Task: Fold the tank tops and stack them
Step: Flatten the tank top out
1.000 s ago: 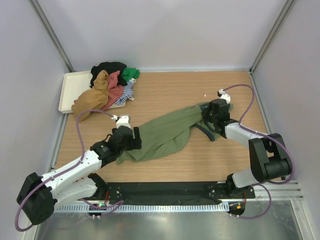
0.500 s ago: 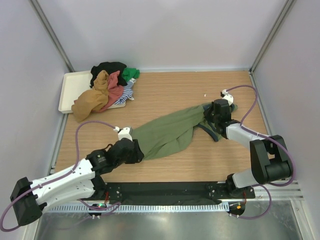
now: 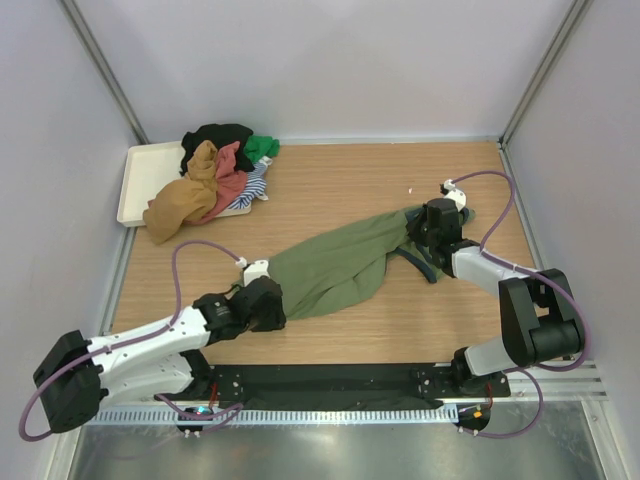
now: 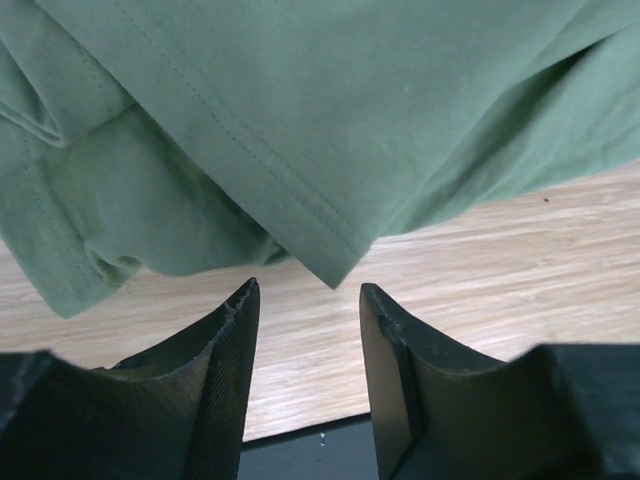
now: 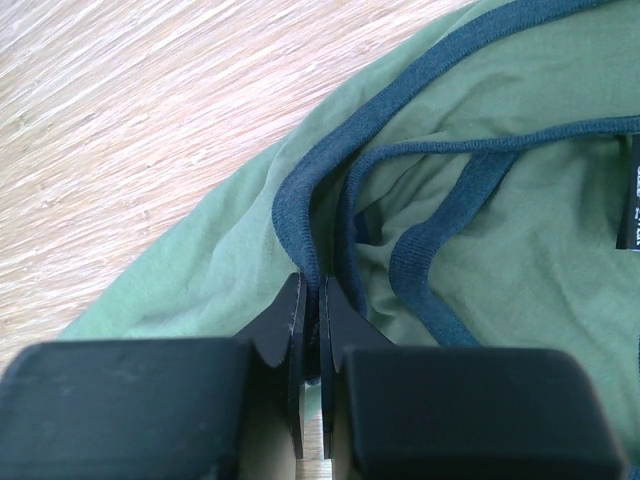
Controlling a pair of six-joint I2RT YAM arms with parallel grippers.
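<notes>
The hem corner of the olive green tank top sticks out past the layer under it, so next the left gripper pinches that corner (image 4: 335,268) and moves it outward, toward the far edge of the tank top.
An olive green tank top (image 3: 335,262) with navy trim lies stretched diagonally across the wooden table. My right gripper (image 3: 420,228) is shut on its navy-trimmed strap edge (image 5: 305,215) at the upper right end. My left gripper (image 3: 272,300) is open at the lower left hem; in the left wrist view (image 4: 305,290) its jaws stand apart just below a hem corner (image 4: 335,262), with bare wood between them. A pile of other tank tops (image 3: 215,175), mustard brown, red, black, green and striped, lies at the back left.
A cream tray (image 3: 135,185) sits at the back left under part of the pile. Grey walls enclose the table on three sides. A black strip (image 3: 330,385) runs along the near edge by the arm bases.
My left gripper has slid toward the near edge and slightly right along the hem. The green top's lower left end has drawn in a little. The right gripper has hardly moved.
</notes>
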